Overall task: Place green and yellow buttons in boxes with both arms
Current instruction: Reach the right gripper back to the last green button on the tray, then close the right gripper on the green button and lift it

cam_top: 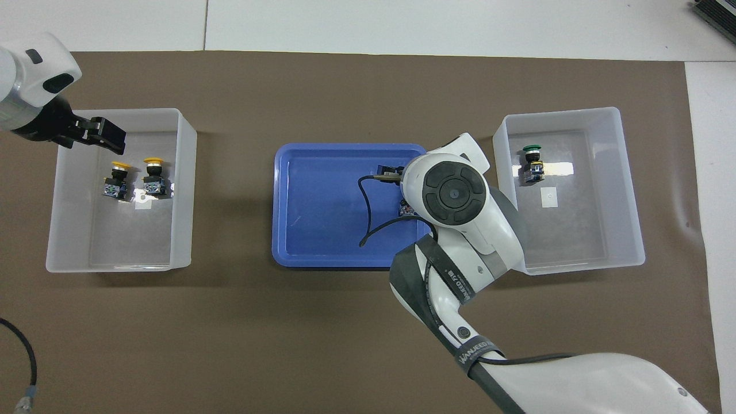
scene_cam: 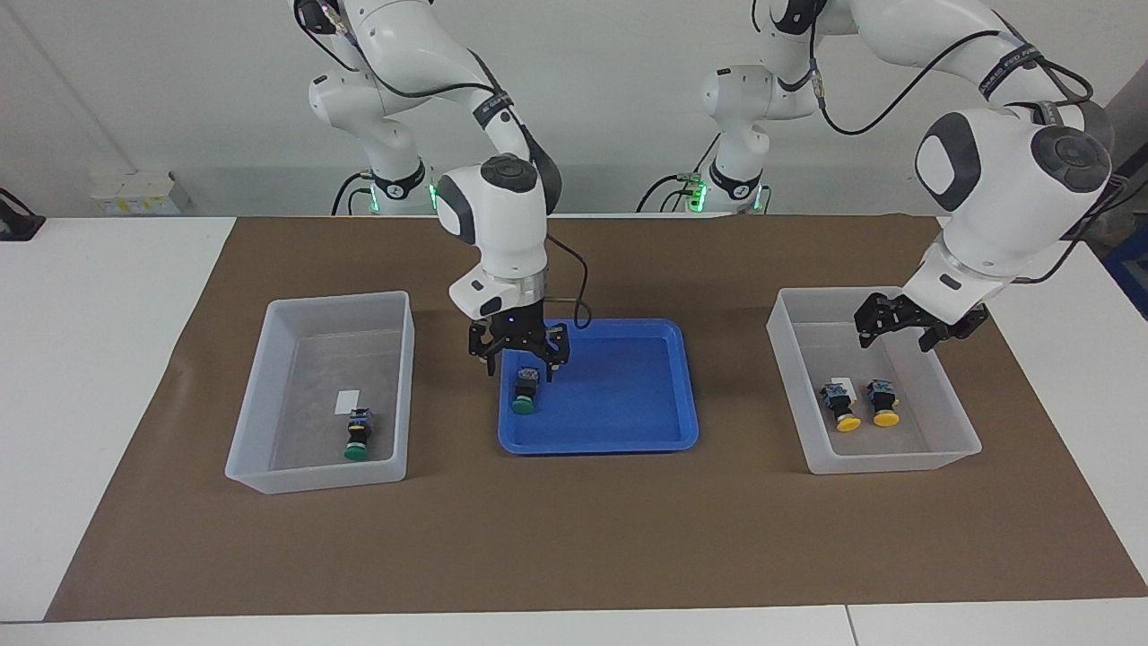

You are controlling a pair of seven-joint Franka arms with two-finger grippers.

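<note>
The other green button already lies in its bin. So next, my right gripper needs to close on the green button in the blue tray (cam_top: 407, 207).
One green button (scene_cam: 524, 395) lies in the blue tray (scene_cam: 628, 440). My right gripper (scene_cam: 518, 355) hangs open just above it, a finger on each side. In the overhead view my right arm covers all but its bluish end (cam_top: 407, 210). The other green button (scene_cam: 358, 438) lies in the bin (scene_cam: 314, 471) at the right arm's end; it also shows in the overhead view (cam_top: 532, 164). Two yellow buttons (scene_cam: 840, 405) (scene_cam: 883, 404) lie side by side in the other bin (scene_cam: 897, 462). My left gripper (scene_cam: 908, 328) is open and empty above that bin, also shown in the overhead view (cam_top: 95, 135).
A brown mat (scene_cam: 574, 538) covers the table under the tray and both bins. A small white label (scene_cam: 346, 402) lies in the bin with the green button, and another (cam_top: 141, 201) beside the yellow buttons.
</note>
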